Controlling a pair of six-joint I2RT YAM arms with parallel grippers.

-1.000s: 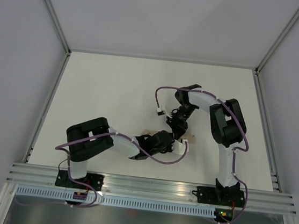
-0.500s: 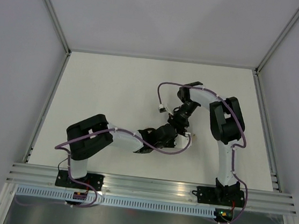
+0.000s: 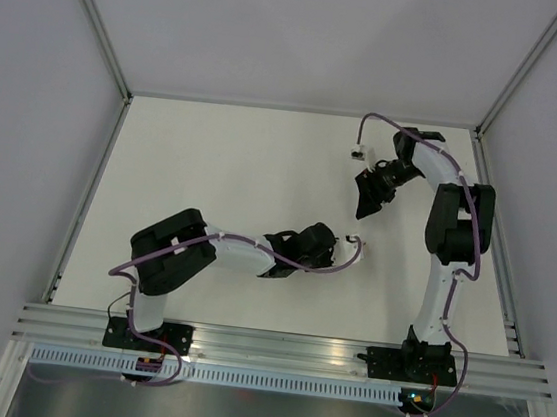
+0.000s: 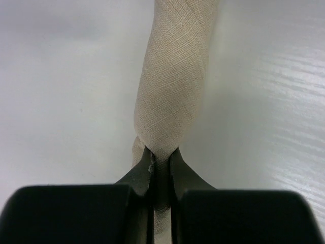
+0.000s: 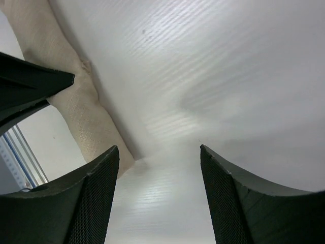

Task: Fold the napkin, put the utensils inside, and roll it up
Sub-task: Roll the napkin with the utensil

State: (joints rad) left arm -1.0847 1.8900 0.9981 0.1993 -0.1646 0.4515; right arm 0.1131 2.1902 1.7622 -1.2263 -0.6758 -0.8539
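I should have my left gripper set down and release the rolled napkin, now held between its fingers, near the middle of the white table (image 3: 329,239), with it pointing toward the near rail.
The napkin (image 4: 175,76) is a slim beige roll lying on the white table. My left gripper (image 4: 161,157) is shut on its middle, which is pinched flat between the black jaws. In the top view the left gripper (image 3: 315,243) sits at mid-table and hides the roll. My right gripper (image 3: 368,204) is open, empty, raised and well apart at the back right. In the right wrist view it (image 5: 158,151) looks down at the table, with the napkin (image 5: 76,109) and a black left fingertip (image 5: 30,86) at the left. No utensils are in view.
The white table (image 3: 213,161) is bounded by aluminium rails (image 3: 89,197) at the sides and the near edge. A purple cable with a white connector (image 3: 355,242) loops beside the left gripper.
The right gripper has pulled away from beside the left gripper, up and to the back right. The left gripper has shifted a little to the right, still holding the roll.
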